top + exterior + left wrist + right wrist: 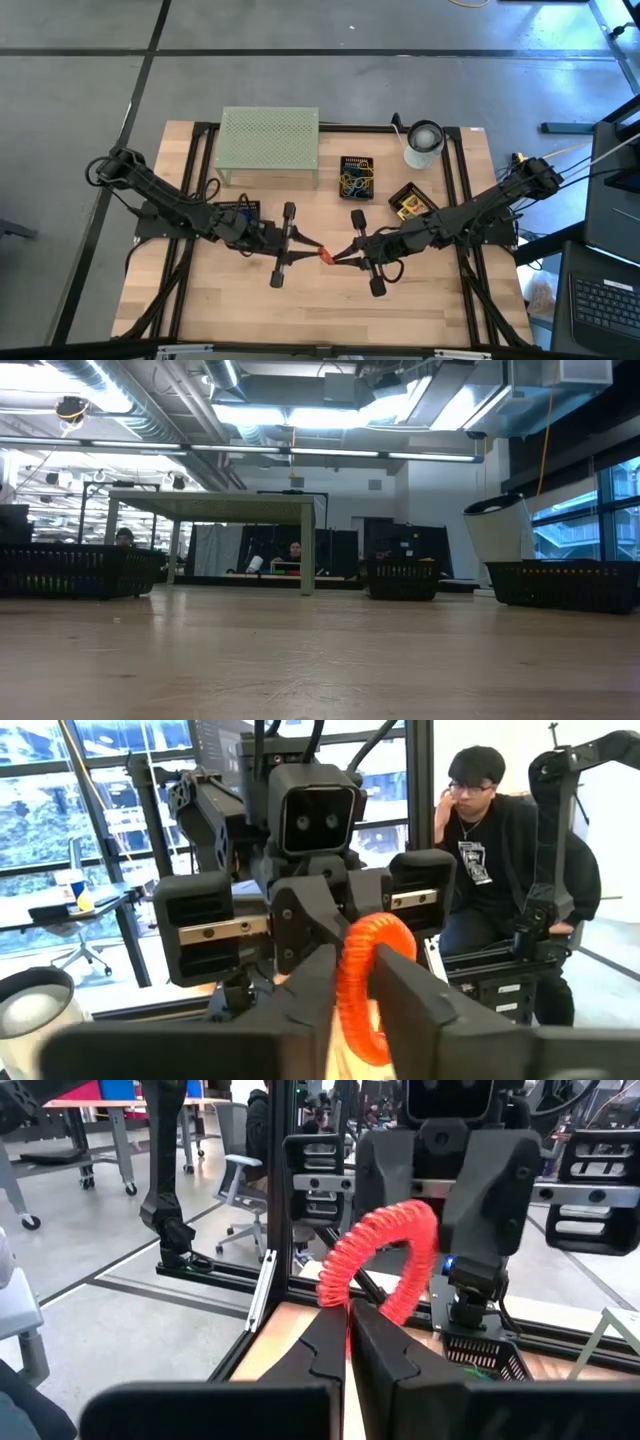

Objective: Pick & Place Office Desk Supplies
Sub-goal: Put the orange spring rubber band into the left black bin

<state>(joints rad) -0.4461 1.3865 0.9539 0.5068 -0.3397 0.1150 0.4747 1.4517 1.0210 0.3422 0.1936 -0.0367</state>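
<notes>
The orange spring band's ring slants across my left fingers, so they should open and pinch the ring edge-on before (425, 1230) my right gripper releases.
An orange spring band hangs in the air above the middle of the table, between my two grippers, which point level at each other. My left gripper (312, 247) comes from the table's left and is closed around the spring band. My right gripper (341, 256) comes from the right and is shut on the same spring band. The low view shows neither gripper nor the spring band. My left gripper has the spring band's ring (352, 982) slanting across its two fingers (420, 1000), coming level from the table's left. The spring band is lifted clear of the table. How far back it reaches does not show. My right gripper pinches the ring's near part (340, 1295) between its two shut fingers (322, 1335), level from the table's right. The rest of the ring stands out beyond the fingertips, toward the left gripper, clear of the table.
At the back stand a pale-green mesh stand (268, 145), a black tray of rubber bands (357, 177), a black tray with yellow boxes (408, 201) and a white open container (424, 143). Bare wood lies in front. A person (485, 840) sits beyond the table's right side.
</notes>
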